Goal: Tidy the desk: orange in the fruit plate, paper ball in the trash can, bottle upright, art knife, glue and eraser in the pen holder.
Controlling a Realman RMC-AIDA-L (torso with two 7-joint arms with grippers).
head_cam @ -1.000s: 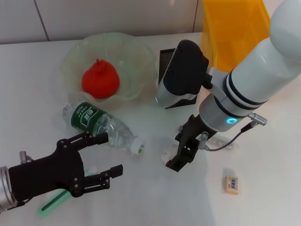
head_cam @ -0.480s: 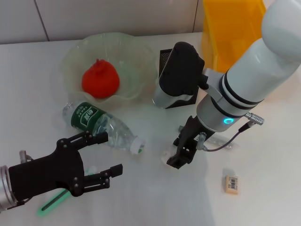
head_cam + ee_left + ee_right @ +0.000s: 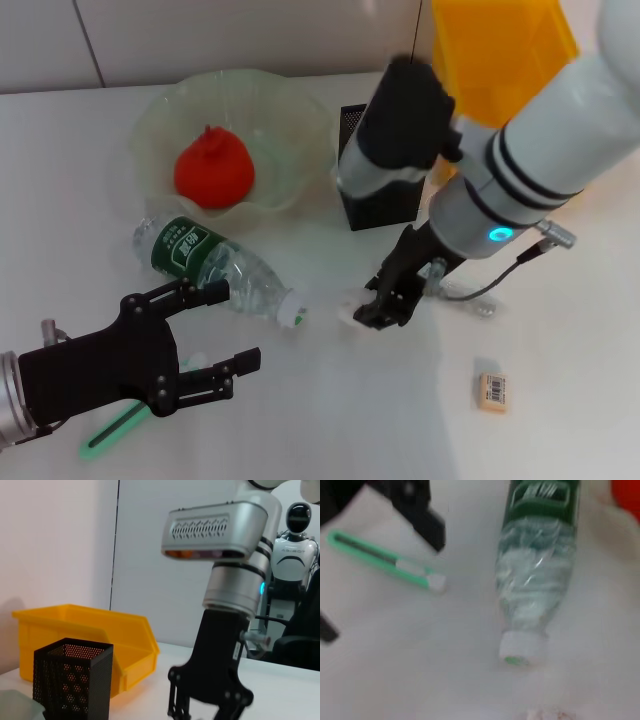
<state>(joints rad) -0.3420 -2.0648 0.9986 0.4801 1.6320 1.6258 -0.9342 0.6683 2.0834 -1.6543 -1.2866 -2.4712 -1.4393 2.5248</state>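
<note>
I will release the white paper ball with my right gripper inside the front part of the yellow bin (image 3: 508,130) behind my forearm.
The orange (image 3: 212,170) sits in the pale green fruit plate (image 3: 290,120). The clear bottle (image 3: 220,265) with a green label lies on its side below the plate and also fills the right wrist view (image 3: 535,580). My right gripper (image 3: 378,310) hangs just off the bottle's cap, shut on the white paper ball (image 3: 350,306). My left gripper (image 3: 222,332) is open at the lower left, above the green art knife (image 3: 112,430). The eraser (image 3: 494,391) lies at the lower right. A clear tube, likely the glue (image 3: 478,305), lies beside the right arm. The black mesh pen holder (image 3: 378,208) stands behind.
A yellow bin (image 3: 500,60) stands at the back right, behind the pen holder (image 3: 72,680). The right forearm reaches over the holder and the bin's front. A cable loops off the right wrist above the table.
My right gripper has risen and shifted slightly toward the back, with the paper ball moving along at its tips. The left arm has stayed still.
</note>
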